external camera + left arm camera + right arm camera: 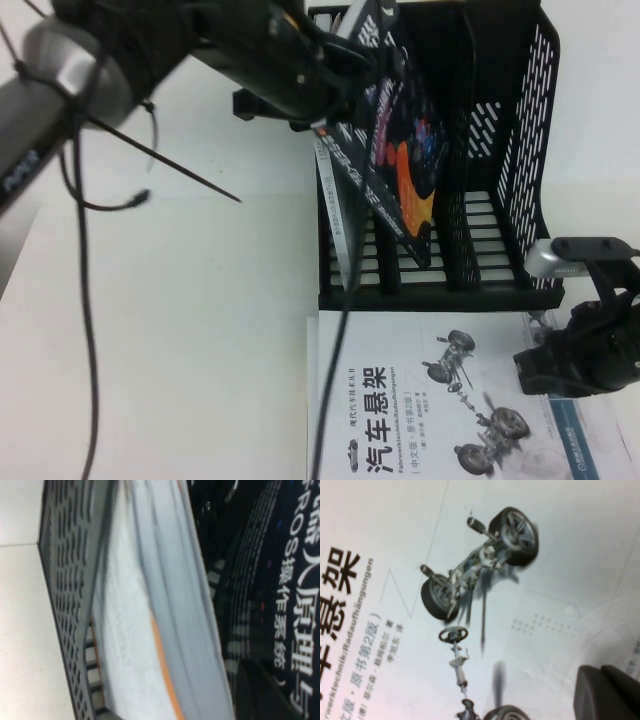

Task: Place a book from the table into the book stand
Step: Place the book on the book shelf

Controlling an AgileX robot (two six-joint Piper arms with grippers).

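My left gripper is going to let go of the dark book upright in the middle slot of the black book stand (pixel 408 260).
The dark book (pixel 405 150) with orange and purple graphics leans tilted inside the black book stand (pixel 500 150), its lower corner near the slatted base. My left gripper (pixel 345 70) is at the book's upper edge, shut on it. In the left wrist view the book's dark cover with white title (pixel 295 580) fills the side next to one dark finger (pixel 255 690). My right gripper (pixel 560 365) is shut and empty, low over the white car-suspension book (pixel 420 400), in front of the stand; its fingers (pixel 607 695) show together in the right wrist view.
A white book with an orange stripe (pixel 335 230) stands in the stand's left slot, also in the left wrist view (pixel 150 630) beside the perforated wall (pixel 65 580). The white table (pixel 200 300) spreads to the left. A cable (pixel 85 300) hangs over it.
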